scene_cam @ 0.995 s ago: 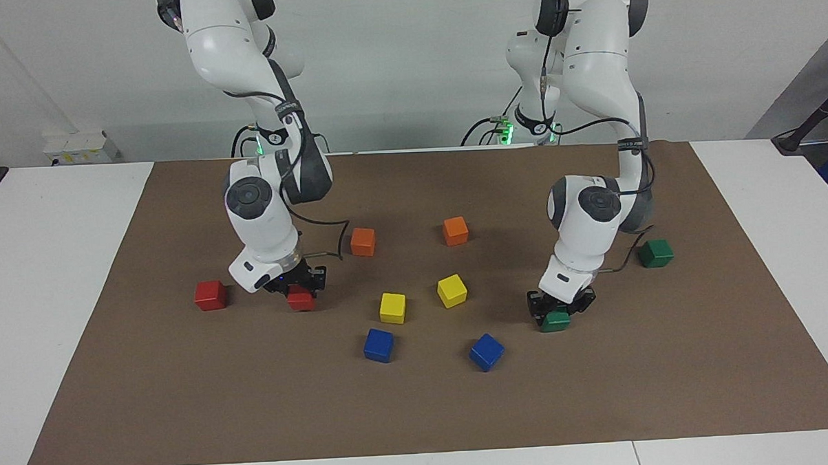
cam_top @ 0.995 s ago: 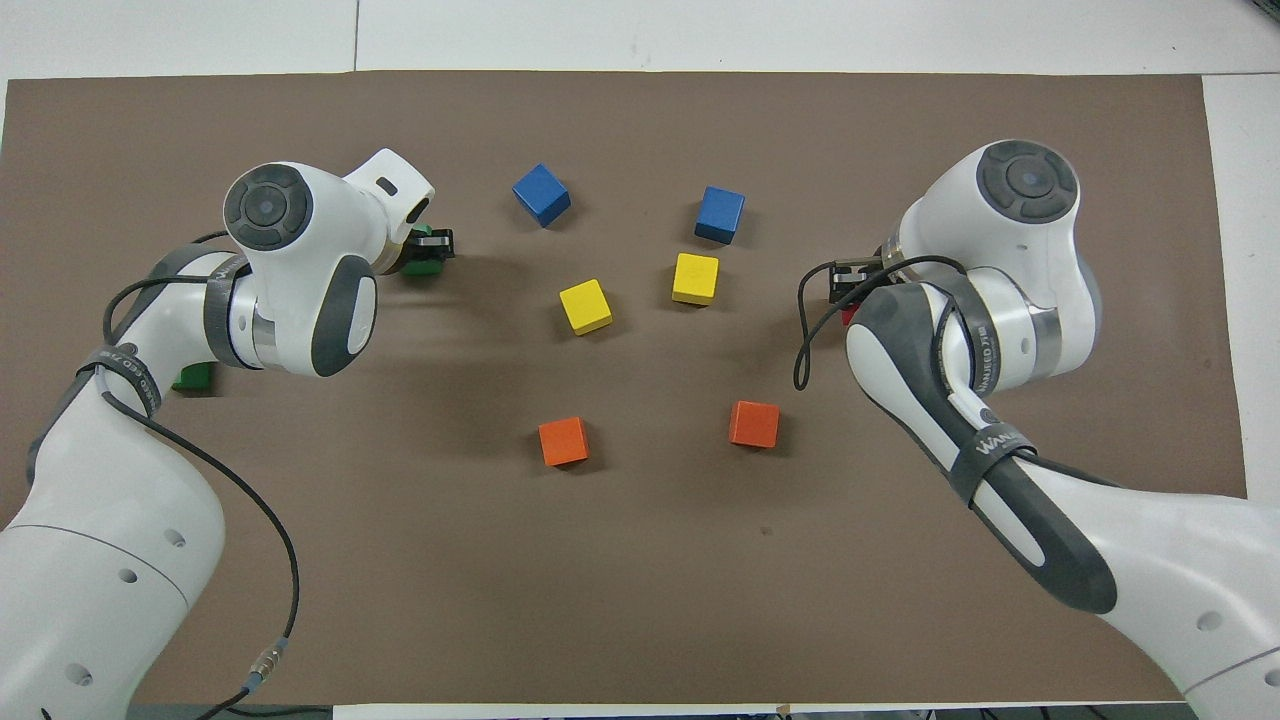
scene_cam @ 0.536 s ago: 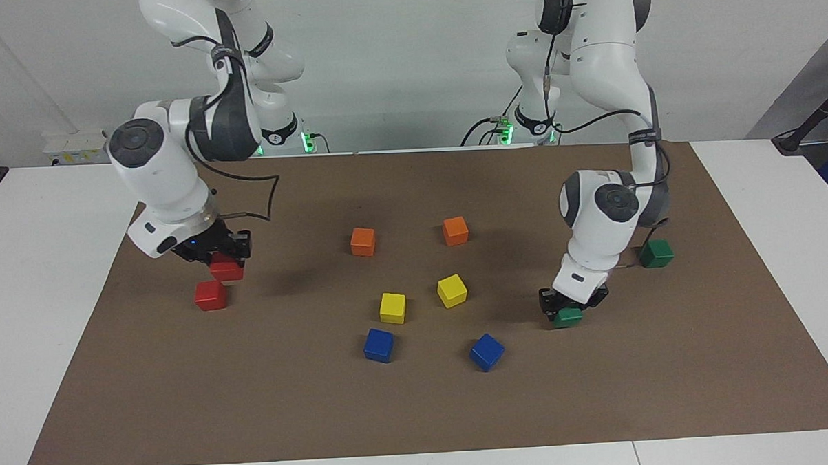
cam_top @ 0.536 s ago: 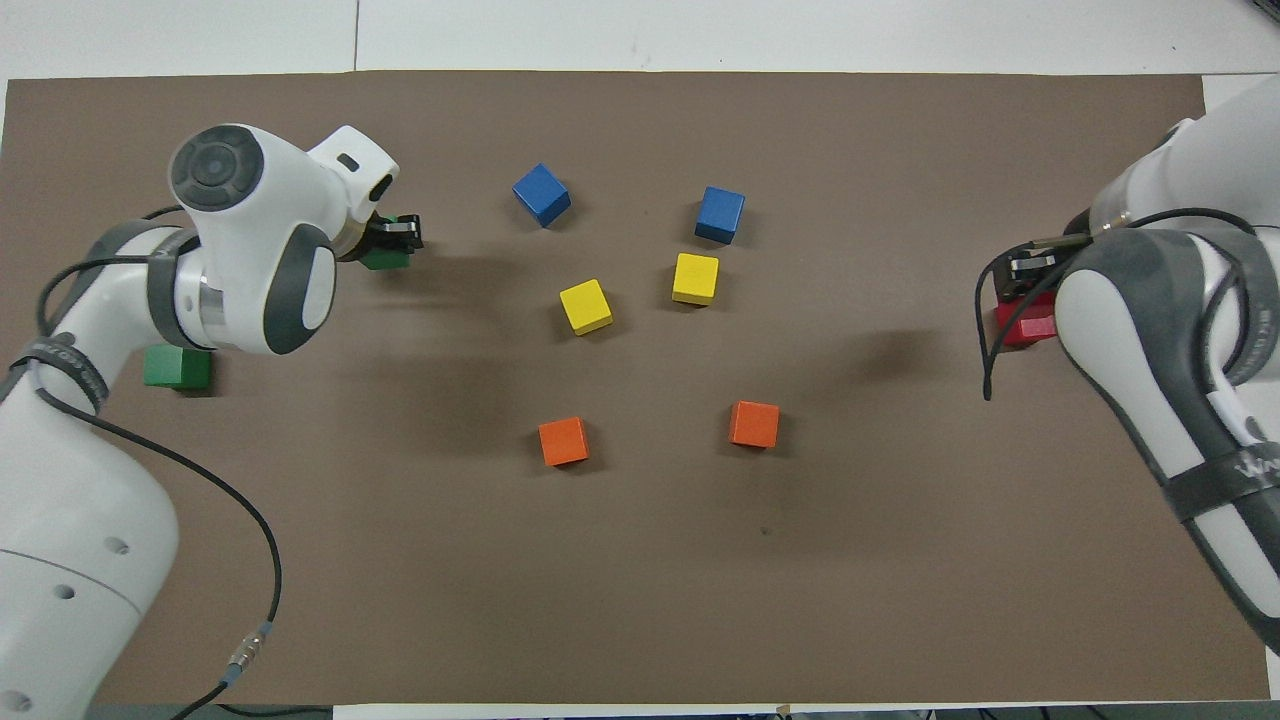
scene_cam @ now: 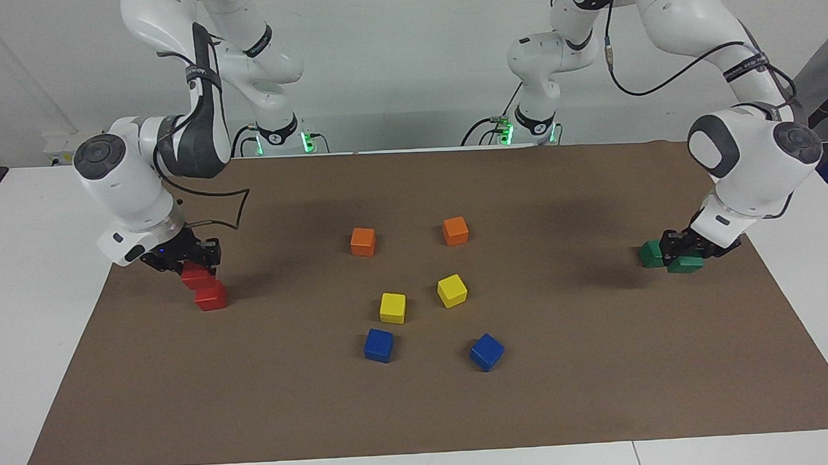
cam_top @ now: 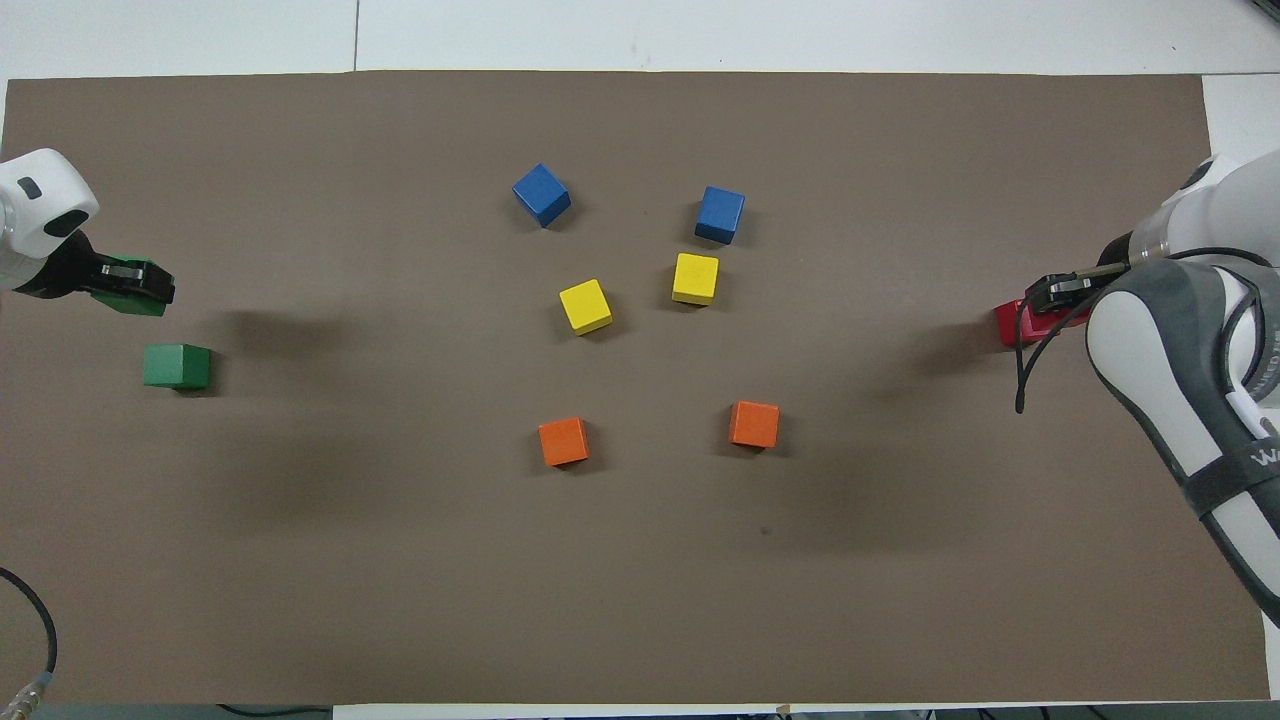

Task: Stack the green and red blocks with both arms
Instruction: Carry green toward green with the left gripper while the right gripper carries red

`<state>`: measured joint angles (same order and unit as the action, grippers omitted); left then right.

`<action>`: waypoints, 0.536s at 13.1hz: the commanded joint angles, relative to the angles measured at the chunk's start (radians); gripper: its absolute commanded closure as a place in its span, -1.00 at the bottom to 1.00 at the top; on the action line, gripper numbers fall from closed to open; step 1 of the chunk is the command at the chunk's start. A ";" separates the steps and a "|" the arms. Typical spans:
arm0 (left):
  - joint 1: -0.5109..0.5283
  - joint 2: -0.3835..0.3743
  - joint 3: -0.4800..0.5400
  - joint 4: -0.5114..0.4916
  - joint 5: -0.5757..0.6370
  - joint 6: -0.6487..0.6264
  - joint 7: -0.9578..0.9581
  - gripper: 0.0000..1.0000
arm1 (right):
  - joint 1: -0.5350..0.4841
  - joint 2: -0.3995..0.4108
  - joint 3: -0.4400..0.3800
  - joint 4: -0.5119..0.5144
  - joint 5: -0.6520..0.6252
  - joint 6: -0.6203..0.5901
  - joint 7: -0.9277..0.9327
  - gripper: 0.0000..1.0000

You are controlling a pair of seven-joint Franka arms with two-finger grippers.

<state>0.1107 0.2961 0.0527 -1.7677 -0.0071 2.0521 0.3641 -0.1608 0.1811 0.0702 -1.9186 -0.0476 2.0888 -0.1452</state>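
The green block in my left gripper should be let go on top of the green block (cam_top: pixel 172 365) that lies on the brown mat.
My right gripper (scene_cam: pixel 193 262) is shut on a red block (scene_cam: pixel 195 275) and holds it just above a second red block (scene_cam: pixel 212 297), a little off its centre, toward the right arm's end of the mat. In the overhead view this gripper (cam_top: pixel 1055 294) covers most of the red (cam_top: pixel 1015 322). My left gripper (scene_cam: pixel 690 249) is shut on a green block (scene_cam: pixel 686 263), held low beside the second green block (scene_cam: pixel 652 253) at the left arm's end. The overhead view shows the left gripper (cam_top: pixel 135 284), its held green block (cam_top: pixel 135 300) and the lying green block (cam_top: pixel 177 365).
On the brown mat (scene_cam: pixel 420 411) in the middle lie two orange cubes (scene_cam: pixel 363 241) (scene_cam: pixel 455 230), two yellow cubes (scene_cam: pixel 392 307) (scene_cam: pixel 452 290) and two blue cubes (scene_cam: pixel 379 344) (scene_cam: pixel 486 352). White table (scene_cam: pixel 43 273) borders the mat at both ends.
Both grippers lifted their blocks off the mat and carried them outward. The right one brought its red block over the other red block. The left one brought its green block beside the other green block.
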 commanded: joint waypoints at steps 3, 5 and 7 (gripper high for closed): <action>0.053 -0.107 -0.013 -0.220 0.009 0.059 0.100 1.00 | -0.042 -0.025 0.013 -0.085 -0.008 0.097 -0.016 1.00; 0.076 -0.120 -0.013 -0.240 0.009 0.040 0.113 1.00 | -0.051 -0.020 0.013 -0.089 -0.008 0.109 -0.016 1.00; 0.080 -0.123 -0.013 -0.263 0.009 0.078 0.119 1.00 | -0.051 -0.014 0.013 -0.092 -0.008 0.123 -0.013 1.00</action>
<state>0.1802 0.2157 0.0510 -1.9724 -0.0071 2.0908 0.4705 -0.1927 0.1810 0.0692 -1.9850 -0.0476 2.1843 -0.1452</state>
